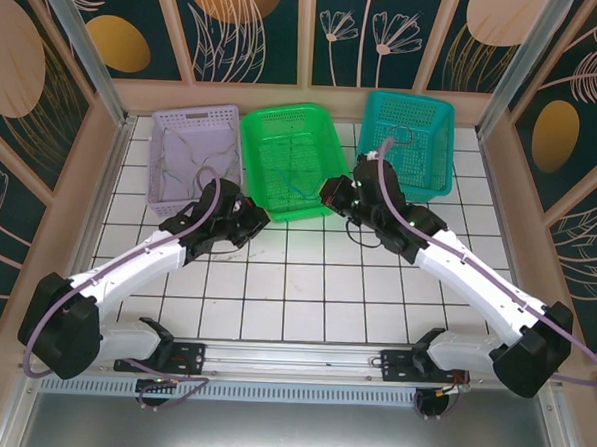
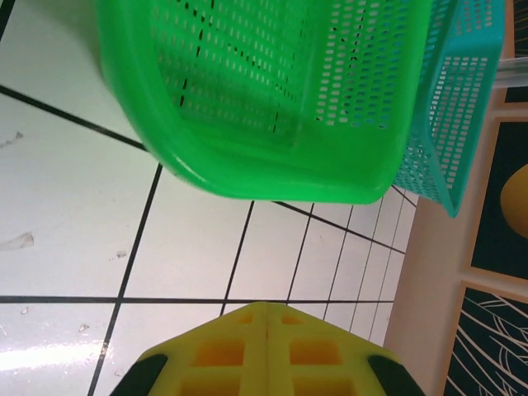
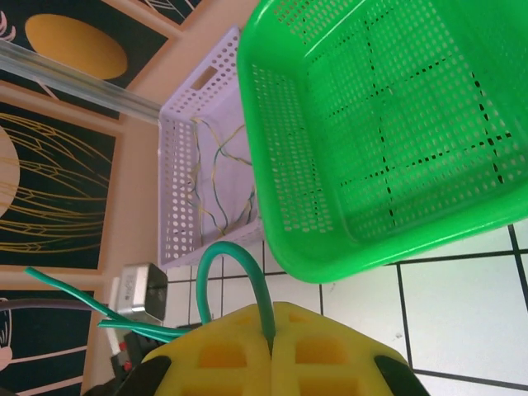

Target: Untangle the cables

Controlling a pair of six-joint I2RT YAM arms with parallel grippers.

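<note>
Next, my left gripper opens, takes the cable's loose end [image 3: 35,273] and pulls it away from my right gripper, because the green cable makes a loop at my right gripper.
My right gripper [image 3: 272,309] is shut on a green cable [image 3: 216,252]. The cable arches up out of the closed yellow jaws and runs down to the left. Several thin cables [image 3: 216,183], yellow, green and pale, lie tangled in the lavender basket [image 3: 177,165]. From above, that lavender basket [image 1: 194,113] holds the wires [image 1: 187,163] at the back left. My left gripper [image 2: 266,307] is shut with nothing between its yellow jaws, over white tiles just short of the green basket [image 2: 247,177]. In the top view the left gripper [image 1: 259,219] and the right gripper [image 1: 328,193] flank the green basket's near corners.
A green basket [image 1: 289,118] stands at the back centre and a teal basket [image 1: 410,104] at the back right, close together. The teal basket [image 2: 458,124] sits right beside the green one. Wooden walls close off the table's sides and back. White tiles [image 1: 295,283] lie between the arms.
</note>
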